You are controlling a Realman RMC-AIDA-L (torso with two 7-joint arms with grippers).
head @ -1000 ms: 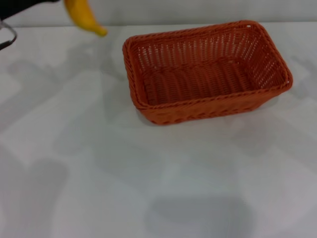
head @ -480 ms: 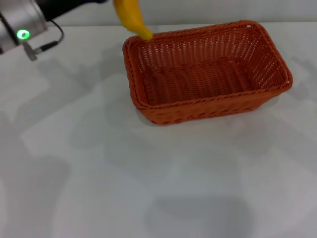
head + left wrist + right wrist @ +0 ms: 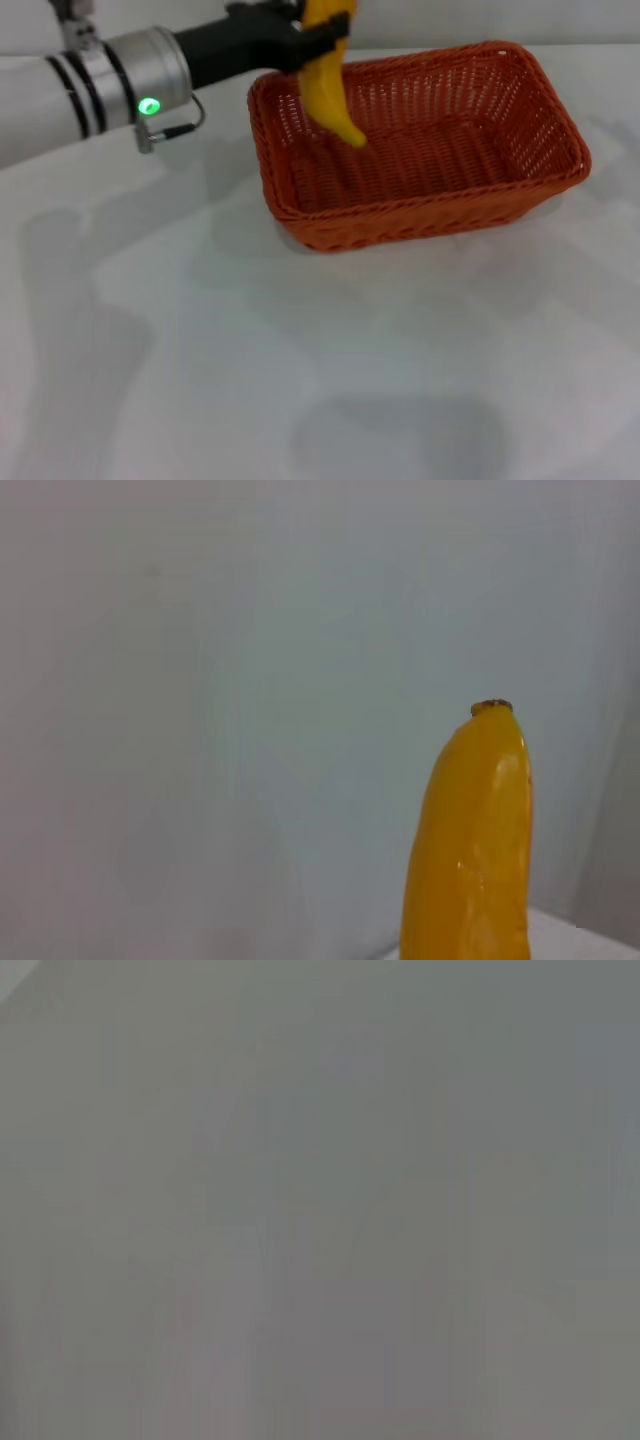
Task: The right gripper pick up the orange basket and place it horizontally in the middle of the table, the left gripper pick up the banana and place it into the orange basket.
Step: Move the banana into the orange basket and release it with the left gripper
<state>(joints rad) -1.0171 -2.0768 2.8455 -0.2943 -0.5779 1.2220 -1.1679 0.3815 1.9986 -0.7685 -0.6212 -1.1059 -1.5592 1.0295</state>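
Next, my left gripper lets go of the banana so that it lies lengthwise on the bottom of the orange basket [image 3: 388,155], toward the near side of the basket.
The orange basket [image 3: 420,145] lies lengthwise across the far middle of the white table [image 3: 200,330]. Over its left end hangs the yellow banana [image 3: 328,85], tip down inside the basket's rim, held at its top by my left gripper [image 3: 318,22], which is shut on it. The left arm, silver with a green ring light [image 3: 148,105], reaches in from the left. In the left wrist view the banana [image 3: 470,850] fills the lower right against a plain wall. The right gripper is out of view; its wrist view is a blank grey.
Bare white tabletop spreads in front of and to the left of the basket. A grey wall runs behind the table's far edge.
My left arm has swung right with the banana, from beyond the basket's left rim to above its left end. The basket has stayed still.
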